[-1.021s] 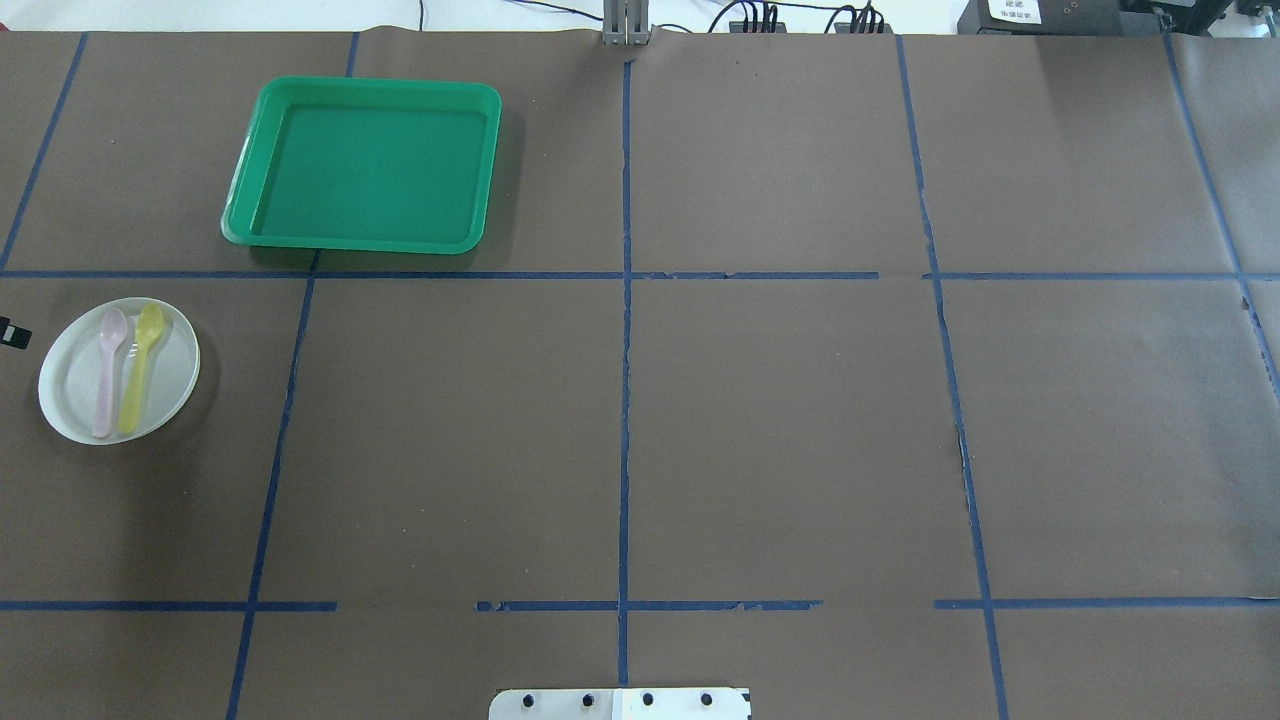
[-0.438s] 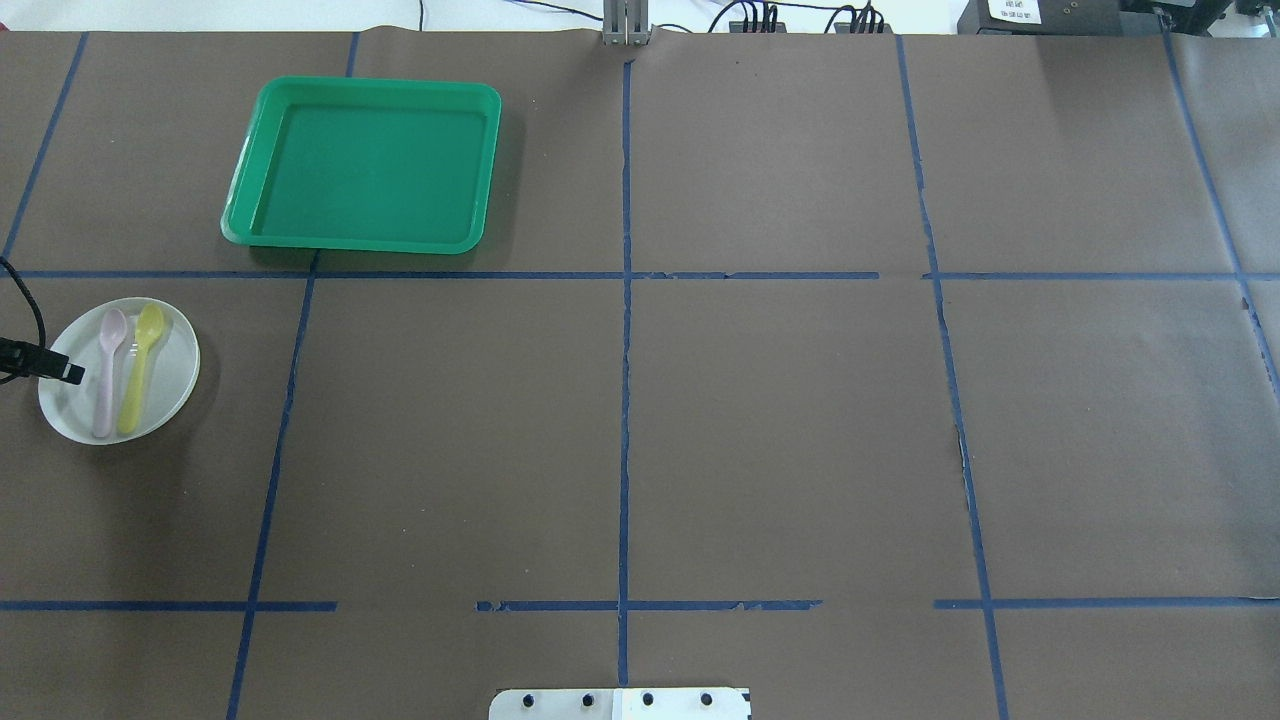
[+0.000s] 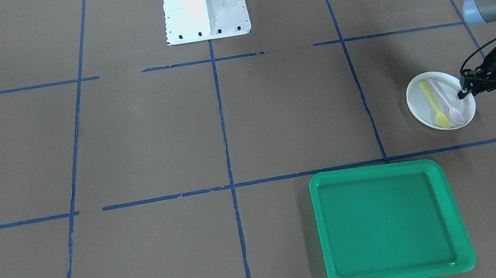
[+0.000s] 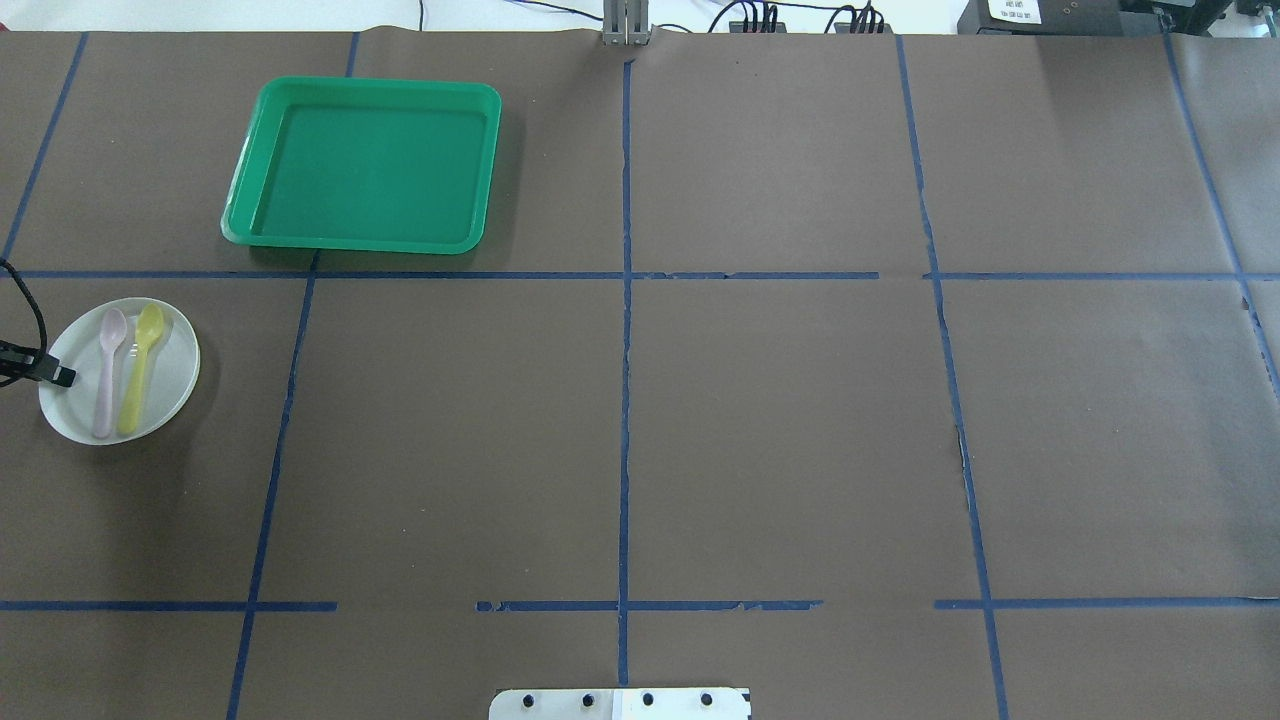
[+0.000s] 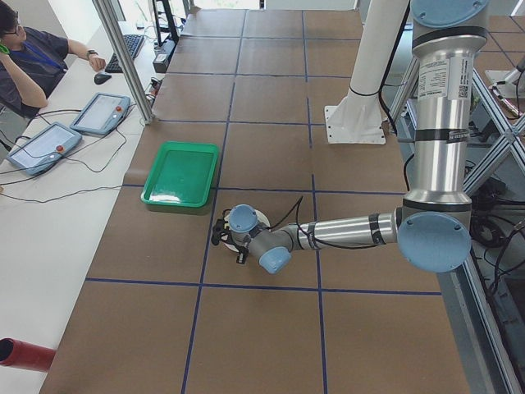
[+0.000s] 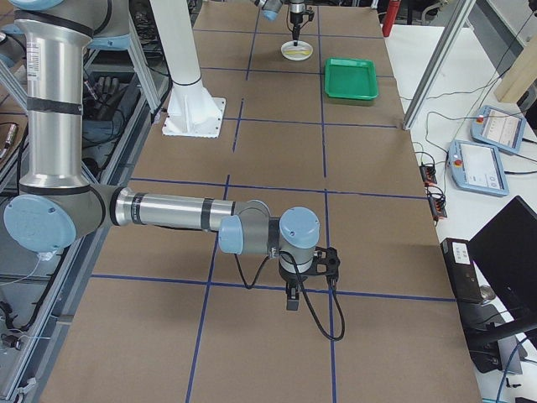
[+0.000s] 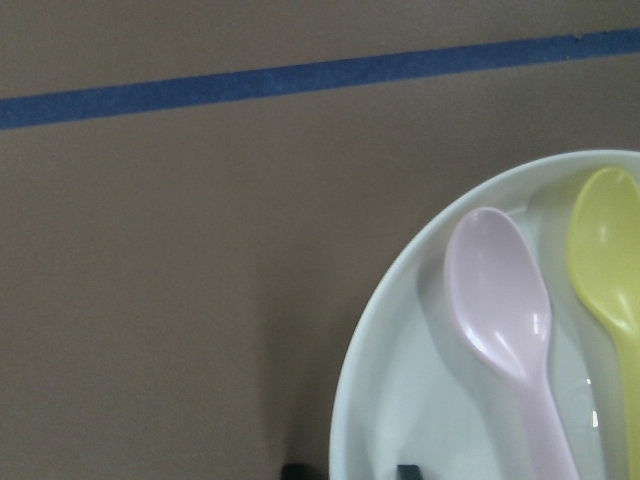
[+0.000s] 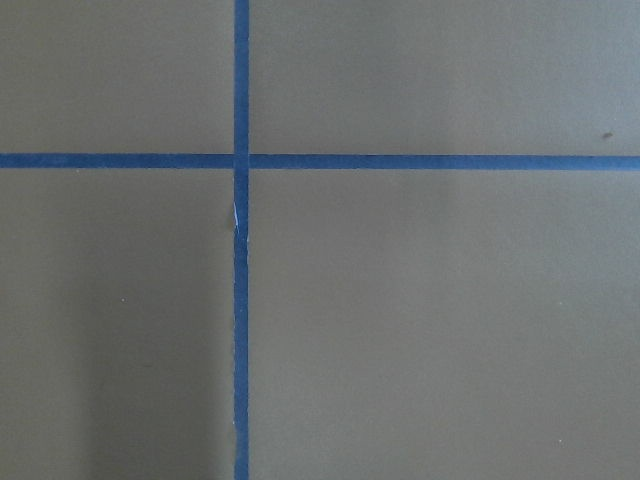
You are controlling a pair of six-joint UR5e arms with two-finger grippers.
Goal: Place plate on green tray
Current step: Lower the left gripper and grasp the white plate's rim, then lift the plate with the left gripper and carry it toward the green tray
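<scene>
My left gripper is open around the white plate's rim. It will close on the rim, then set the plate down on the middle of the green tray's empty bottom [image 3: 390, 225].
The small white plate [image 4: 178, 362] lies at the table's left side and carries a pink spoon [image 4: 108, 370] and a yellow spoon [image 4: 138, 365]. The green tray [image 4: 365, 170] lies empty beyond it, further from the robot. My left gripper [image 4: 65, 377] is low at the plate's outer left rim. In the left wrist view its two fingertips [image 7: 295, 468] stand apart on either side of the plate's rim [image 7: 345, 440], so it is open. In the front-facing view the left gripper [image 3: 464, 93] is at the plate [image 3: 419, 98]. My right gripper [image 6: 289, 302] shows only in the exterior right view; I cannot tell its state.
Brown paper with blue tape lines covers the table. The robot's white base [image 3: 205, 4] stands at the near middle edge. An operator and control tablets [image 5: 49, 139] are beyond the table's far side. The right arm hangs low at the table's far right end.
My left gripper has come in from the left edge to the plate's left rim. The plate, spoons and tray have not moved.
</scene>
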